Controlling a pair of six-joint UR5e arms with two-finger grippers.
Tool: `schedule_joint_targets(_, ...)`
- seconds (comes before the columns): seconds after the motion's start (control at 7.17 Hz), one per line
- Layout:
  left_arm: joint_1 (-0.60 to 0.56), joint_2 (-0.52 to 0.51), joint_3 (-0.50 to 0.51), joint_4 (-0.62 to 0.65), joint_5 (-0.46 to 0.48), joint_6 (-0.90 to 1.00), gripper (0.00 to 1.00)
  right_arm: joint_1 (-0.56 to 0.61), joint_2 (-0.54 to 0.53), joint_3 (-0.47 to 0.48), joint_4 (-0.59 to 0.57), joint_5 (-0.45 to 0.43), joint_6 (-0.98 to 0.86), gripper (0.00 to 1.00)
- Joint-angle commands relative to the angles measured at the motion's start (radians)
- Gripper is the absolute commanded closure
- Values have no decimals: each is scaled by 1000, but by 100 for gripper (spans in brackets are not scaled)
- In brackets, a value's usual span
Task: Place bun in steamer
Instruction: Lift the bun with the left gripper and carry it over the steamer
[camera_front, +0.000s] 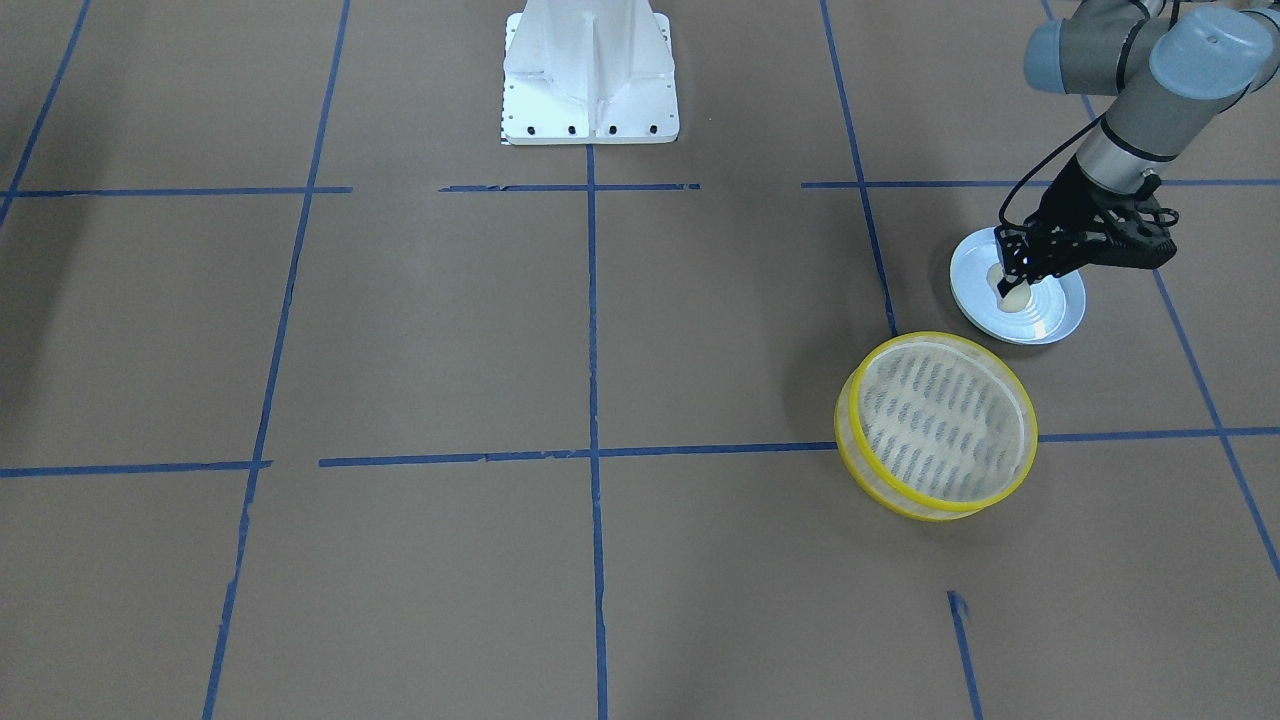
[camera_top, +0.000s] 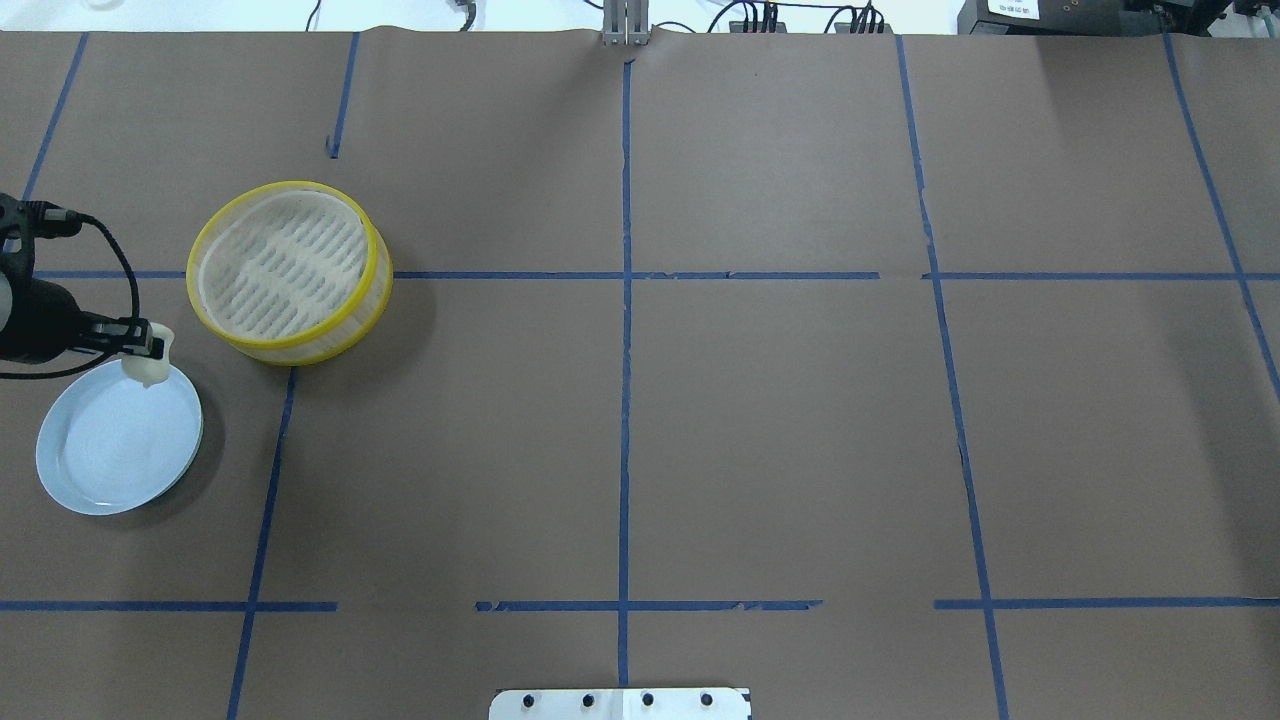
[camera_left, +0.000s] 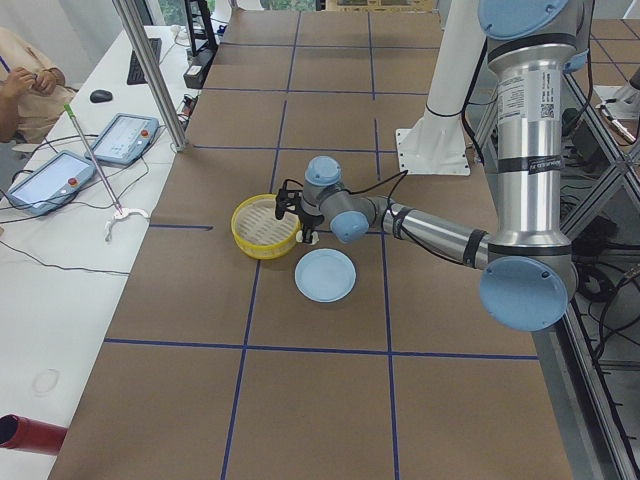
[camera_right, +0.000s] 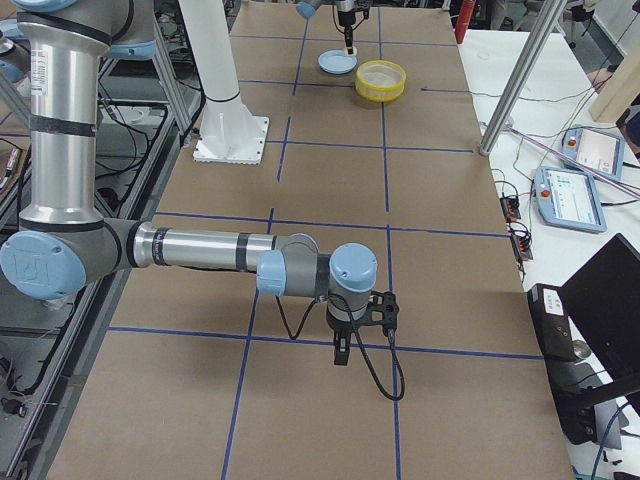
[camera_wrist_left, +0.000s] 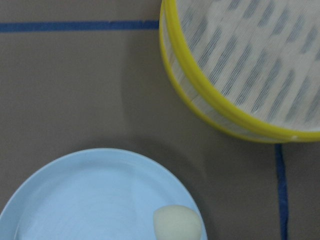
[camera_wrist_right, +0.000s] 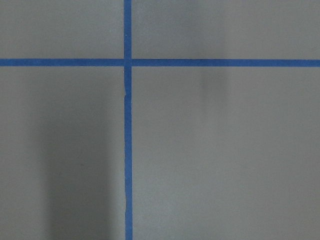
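The robot's left gripper should release the bun near the middle of the steamer's slotted bottom (camera_front: 951, 440), inside the yellow rim.
My left gripper (camera_front: 1010, 283) is shut on the bun (camera_front: 1014, 296), a small cream-white lump, and holds it a little above the light blue plate (camera_front: 1050, 312). From overhead the bun (camera_top: 152, 366) hangs over the plate's (camera_top: 110, 440) edge nearest the steamer (camera_top: 288, 268). The steamer (camera_front: 940, 425) has yellow rims and a slotted bottom, and it is empty, close beside the plate. The left wrist view shows the bun (camera_wrist_left: 177, 225), the plate (camera_wrist_left: 100, 195) and the steamer (camera_wrist_left: 250, 55). My right gripper (camera_right: 340, 352) hangs over bare table far from them; it is wide open.
The robot's white base plate (camera_front: 590, 90) stands at the table's middle edge. Blue tape lines cross the brown table. A side desk with tablets (camera_left: 125, 135) and a metal pole (camera_left: 150, 70) lie beyond the steamer. A person (camera_left: 25, 80) sits there.
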Motion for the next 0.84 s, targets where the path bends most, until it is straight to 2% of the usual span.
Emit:
schedule_joint_targets(0.0, -17, -266, 105, 146, 7, -15, 100, 0, 0, 0, 0, 0, 0, 0)
schedule_joint_targets(0.14, -16, -404, 209, 238, 11, -15, 96, 0, 0, 0, 0, 0, 0, 0)
schedule_joint_targets(0.28, -14, -448, 276, 246, 12, -3, 96, 0, 0, 0, 0, 0, 0, 0)
schedule_joint_targets(0.7, -16, -451, 373, 237, 45, 44, 96, 0, 1, 0, 0, 0, 0, 0)
